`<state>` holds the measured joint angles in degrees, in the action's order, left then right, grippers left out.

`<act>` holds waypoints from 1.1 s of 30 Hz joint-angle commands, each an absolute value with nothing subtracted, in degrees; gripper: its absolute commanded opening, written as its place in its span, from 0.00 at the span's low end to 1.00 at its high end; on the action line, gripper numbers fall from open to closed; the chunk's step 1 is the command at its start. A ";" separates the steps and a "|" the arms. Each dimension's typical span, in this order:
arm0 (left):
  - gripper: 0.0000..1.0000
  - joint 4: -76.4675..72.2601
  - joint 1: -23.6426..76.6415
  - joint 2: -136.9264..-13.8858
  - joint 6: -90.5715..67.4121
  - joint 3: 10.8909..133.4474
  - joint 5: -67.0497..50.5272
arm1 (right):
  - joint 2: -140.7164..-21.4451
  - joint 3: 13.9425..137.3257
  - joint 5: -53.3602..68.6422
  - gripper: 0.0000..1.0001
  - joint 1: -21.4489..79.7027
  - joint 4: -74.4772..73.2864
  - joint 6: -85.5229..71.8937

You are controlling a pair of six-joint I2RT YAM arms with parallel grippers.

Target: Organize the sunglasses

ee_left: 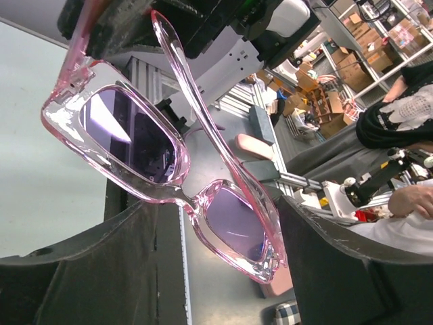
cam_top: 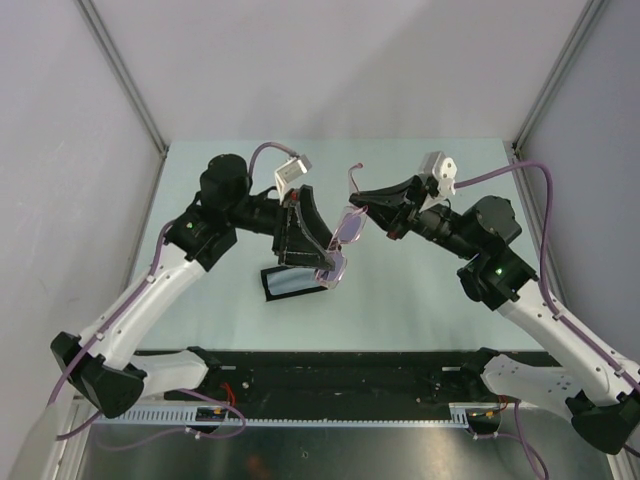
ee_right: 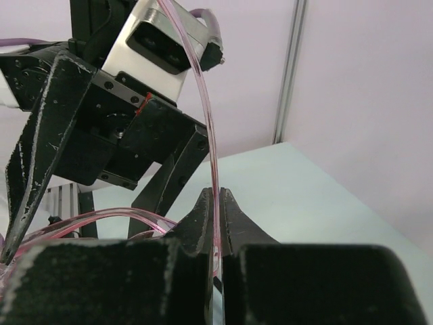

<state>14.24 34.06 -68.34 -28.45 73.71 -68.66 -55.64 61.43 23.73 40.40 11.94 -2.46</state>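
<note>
Next, I turn my left gripper, whose open fingers straddle the lower lens, and take the bridge point(ee_left: 185, 197) of the sunglasses with it before my right gripper frees the temple arm.
The sunglasses point(cam_top: 345, 235), a clear pink frame with purple lenses, hang in the air above the middle of the table between both arms. My right gripper point(ee_right: 218, 193) is shut on one thin temple arm point(ee_right: 206, 115), which rises straight up out of its tips. In the left wrist view the sunglasses point(ee_left: 135, 135) lie slanted across the picture. My left gripper point(ee_left: 216, 230) stands open around the lower lens, one black finger point(ee_left: 81, 271) on each side of the frame. From above, the left gripper point(cam_top: 325, 255) meets the right gripper point(cam_top: 362, 197) at the glasses.
A black case point(cam_top: 268, 283) with a pale blue cloth point(cam_top: 295, 282) in it lies on the pale green table point(cam_top: 420, 300) just below the left gripper. Grey walls and metal posts close in the table on three sides.
</note>
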 commanded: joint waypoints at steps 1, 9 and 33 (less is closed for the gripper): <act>0.75 13.10 34.45 -68.64 -28.74 75.85 -70.14 | -54.58 64.69 25.40 0.00 40.78 18.72 -3.16; 0.80 13.01 34.45 -68.73 -29.35 76.46 -68.30 | -54.32 64.69 25.84 0.00 41.92 18.28 3.16; 0.68 10.55 35.68 -73.30 -47.10 84.46 -62.31 | -50.97 66.71 29.62 0.00 42.01 13.89 8.35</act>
